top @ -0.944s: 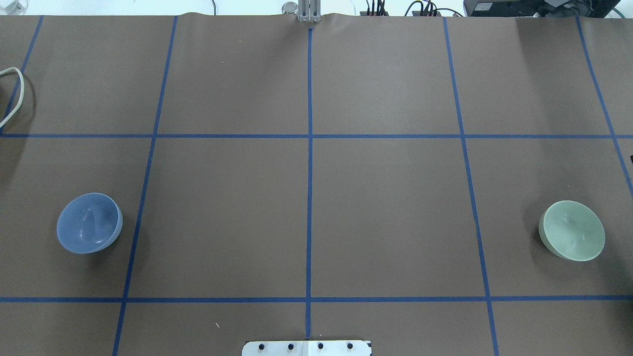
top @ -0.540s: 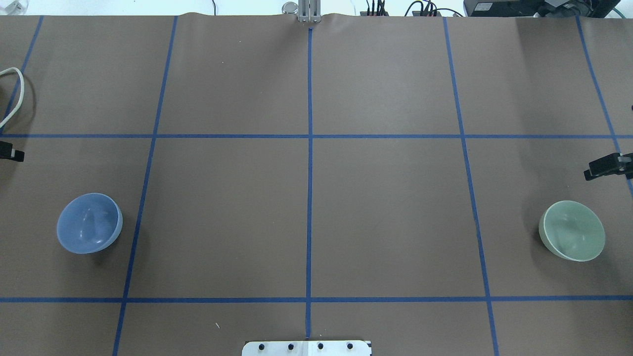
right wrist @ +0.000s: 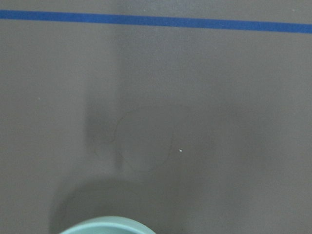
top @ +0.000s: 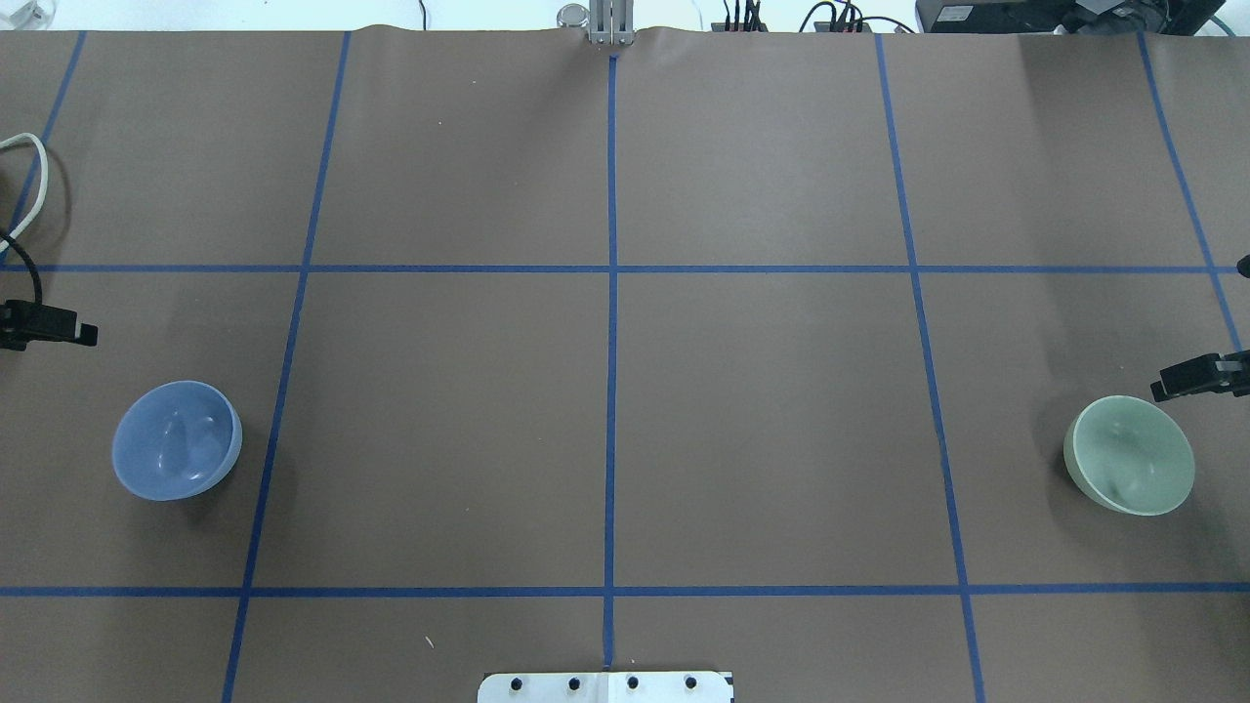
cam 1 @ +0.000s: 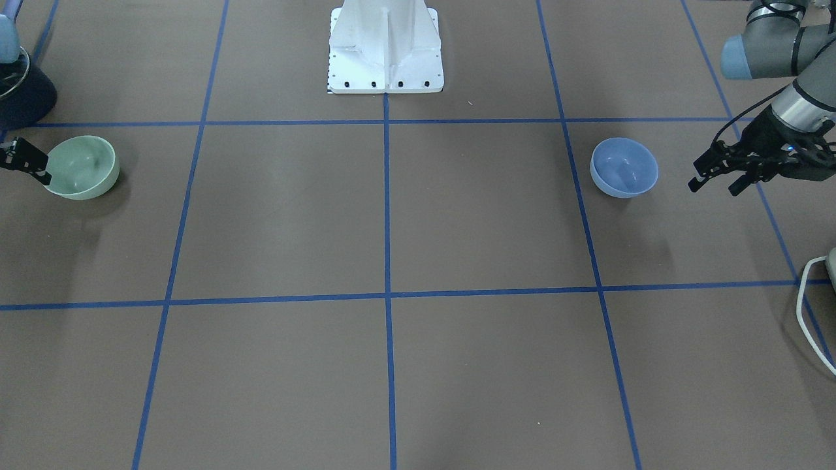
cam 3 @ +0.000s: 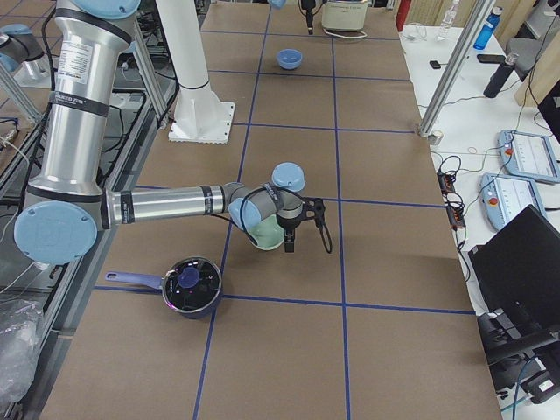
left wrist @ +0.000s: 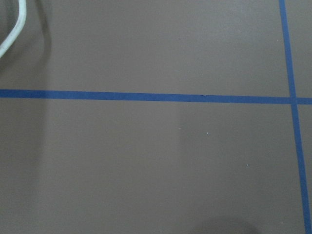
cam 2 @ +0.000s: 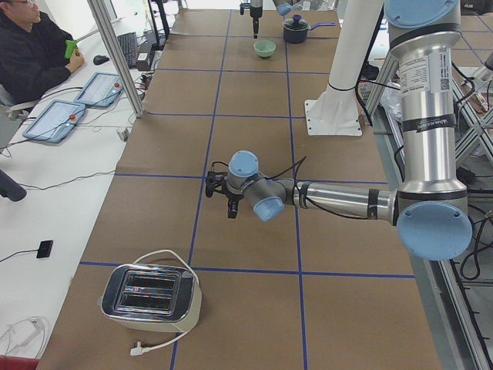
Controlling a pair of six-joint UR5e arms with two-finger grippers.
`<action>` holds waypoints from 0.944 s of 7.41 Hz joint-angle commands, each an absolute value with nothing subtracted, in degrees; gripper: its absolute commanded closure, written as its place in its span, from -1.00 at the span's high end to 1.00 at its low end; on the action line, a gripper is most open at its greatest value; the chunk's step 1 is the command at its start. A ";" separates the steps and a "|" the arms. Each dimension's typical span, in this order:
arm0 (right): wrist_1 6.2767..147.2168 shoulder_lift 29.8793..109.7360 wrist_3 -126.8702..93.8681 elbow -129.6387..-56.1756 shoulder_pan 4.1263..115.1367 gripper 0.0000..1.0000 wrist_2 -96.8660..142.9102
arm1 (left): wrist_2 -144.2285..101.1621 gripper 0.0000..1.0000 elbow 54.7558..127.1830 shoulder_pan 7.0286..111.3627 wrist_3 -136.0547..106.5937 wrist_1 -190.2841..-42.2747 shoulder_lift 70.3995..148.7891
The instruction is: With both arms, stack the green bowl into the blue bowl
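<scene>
Next, my left gripper will grab the outer rim of the blue bowl [cam 1: 656, 167], on the side farthest from the green bowl.
The blue bowl [top: 177, 440] sits upright on the robot's left side of the table; it also shows in the front view [cam 1: 624, 167]. The green bowl [top: 1129, 455] sits upright on the far right side [cam 1: 81, 167]. My left gripper [cam 1: 713, 185] is open and empty, above the table just outboard of the blue bowl; a whole finger, part of the gripper and its cable show in the overhead view [top: 86, 335]. My right gripper [top: 1167, 389] hovers at the green bowl's far outer rim, one finger overlapping the rim in the front view [cam 1: 38, 172]; it looks open and holds nothing. The right wrist view shows only the bowl's rim [right wrist: 107, 226].
A toaster [cam 2: 152, 297] with a white cable [top: 24, 186] stands beyond the blue bowl at the left end. A dark lidded pot [cam 3: 188, 284] stands near the green bowl at the right end. The white pedestal base [cam 1: 385, 59] is at the robot's edge. An operator [cam 2: 31, 46] sits beside the table.
Both grippers have come into the overhead view from the side edges. The left moved inward toward the blue bowl; the right moved closer to the green bowl. The bowls have not moved.
</scene>
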State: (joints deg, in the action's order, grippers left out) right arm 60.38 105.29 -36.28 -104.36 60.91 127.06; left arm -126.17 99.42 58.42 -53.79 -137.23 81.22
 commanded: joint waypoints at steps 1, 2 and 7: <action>58.54 107.22 -36.21 -104.50 60.91 1.00 127.26 | -122.09 0.94 104.30 52.41 -59.05 -138.34 77.10; 58.10 107.75 -36.56 -104.59 60.82 1.00 127.70 | -120.51 0.94 104.76 50.38 -60.28 -138.43 76.82; 58.01 106.88 -37.27 -102.92 58.98 1.00 127.35 | -113.64 0.94 104.59 42.28 -65.57 -140.45 76.03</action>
